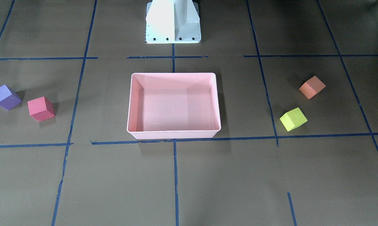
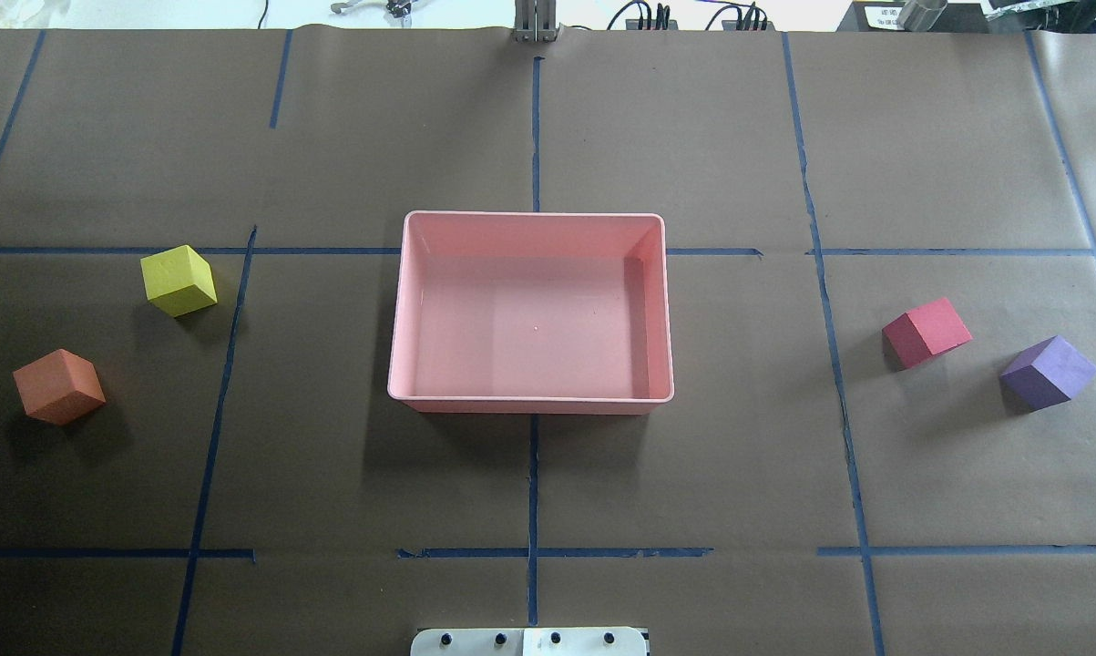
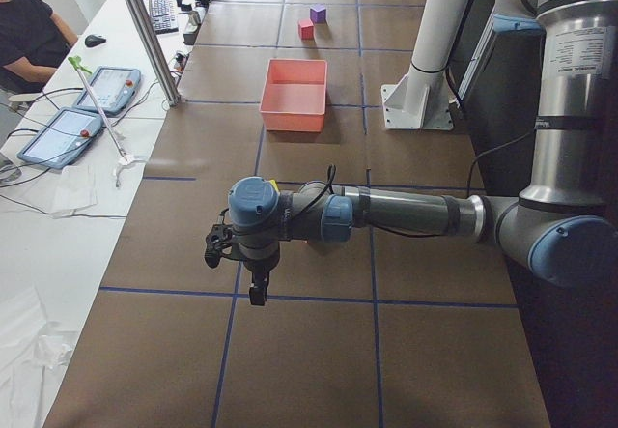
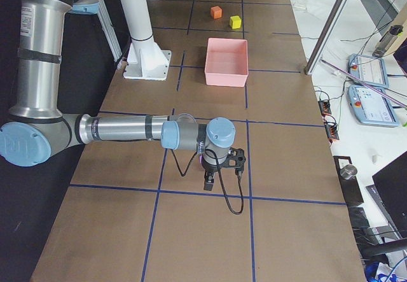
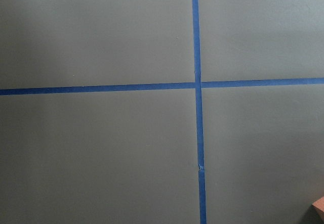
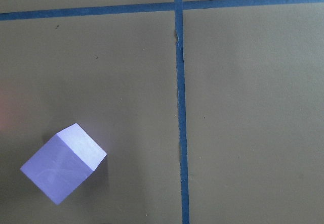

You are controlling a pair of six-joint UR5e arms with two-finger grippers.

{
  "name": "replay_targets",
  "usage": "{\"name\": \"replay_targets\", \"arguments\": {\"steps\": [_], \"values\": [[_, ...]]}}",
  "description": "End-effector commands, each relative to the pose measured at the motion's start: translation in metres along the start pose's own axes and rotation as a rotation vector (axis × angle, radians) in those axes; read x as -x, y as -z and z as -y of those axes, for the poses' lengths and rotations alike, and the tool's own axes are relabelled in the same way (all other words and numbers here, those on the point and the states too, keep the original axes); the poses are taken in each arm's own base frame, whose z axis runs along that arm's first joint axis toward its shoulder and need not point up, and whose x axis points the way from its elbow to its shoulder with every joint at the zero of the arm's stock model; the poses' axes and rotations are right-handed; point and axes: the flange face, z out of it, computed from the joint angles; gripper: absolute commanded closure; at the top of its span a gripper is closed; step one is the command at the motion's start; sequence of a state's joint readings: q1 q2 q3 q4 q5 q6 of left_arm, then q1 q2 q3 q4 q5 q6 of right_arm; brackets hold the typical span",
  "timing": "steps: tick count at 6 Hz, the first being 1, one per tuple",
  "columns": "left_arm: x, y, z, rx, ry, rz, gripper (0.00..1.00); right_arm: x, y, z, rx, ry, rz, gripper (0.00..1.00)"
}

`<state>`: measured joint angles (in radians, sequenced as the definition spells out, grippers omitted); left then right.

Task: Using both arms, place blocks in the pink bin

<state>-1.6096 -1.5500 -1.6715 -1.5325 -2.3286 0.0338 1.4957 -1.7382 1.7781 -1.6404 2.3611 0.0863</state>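
Observation:
The purple block has one half farther from the red block (image 1: pixel 1 94) (image 6: pixel 66 166). Next, my right gripper will move to the purple block and close on that half.
The pink bin (image 2: pixel 534 216) sits empty at the table's middle. In the overhead view the yellow-green block (image 2: pixel 179 280) and the orange block (image 2: pixel 58 386) lie left of it, and the red block (image 2: pixel 926 332) and the purple block (image 2: pixel 1048 372) lie right of it. All four rest on the table, apart from the bin. My left gripper (image 3: pixel 257 288) hangs over the table's left end, and my right gripper (image 4: pixel 208 180) over the right end, both far from the bin. I cannot tell if either is open. The right wrist view shows the purple block (image 6: pixel 63 163) below.
Brown paper with blue tape lines (image 2: pixel 533 474) covers the table. The white pedestal base (image 1: pixel 173 22) stands behind the bin on the robot's side. A metal post (image 3: pixel 145 32) and tablets (image 3: pixel 68 133) stand at the operators' edge, where a person sits.

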Motion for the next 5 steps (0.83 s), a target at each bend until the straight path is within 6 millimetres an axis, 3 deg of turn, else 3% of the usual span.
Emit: {"name": "replay_targets", "arguments": {"steps": [1,5], "values": [[-0.003,-0.003,-0.004,0.006,-0.013,-0.001,0.00,0.000,0.001,-0.005,-0.042,0.040,0.003,0.00],[0.002,-0.010,-0.025,0.014,-0.009,-0.002,0.00,0.010,0.004,0.001,-0.067,0.086,0.009,0.00]]}}
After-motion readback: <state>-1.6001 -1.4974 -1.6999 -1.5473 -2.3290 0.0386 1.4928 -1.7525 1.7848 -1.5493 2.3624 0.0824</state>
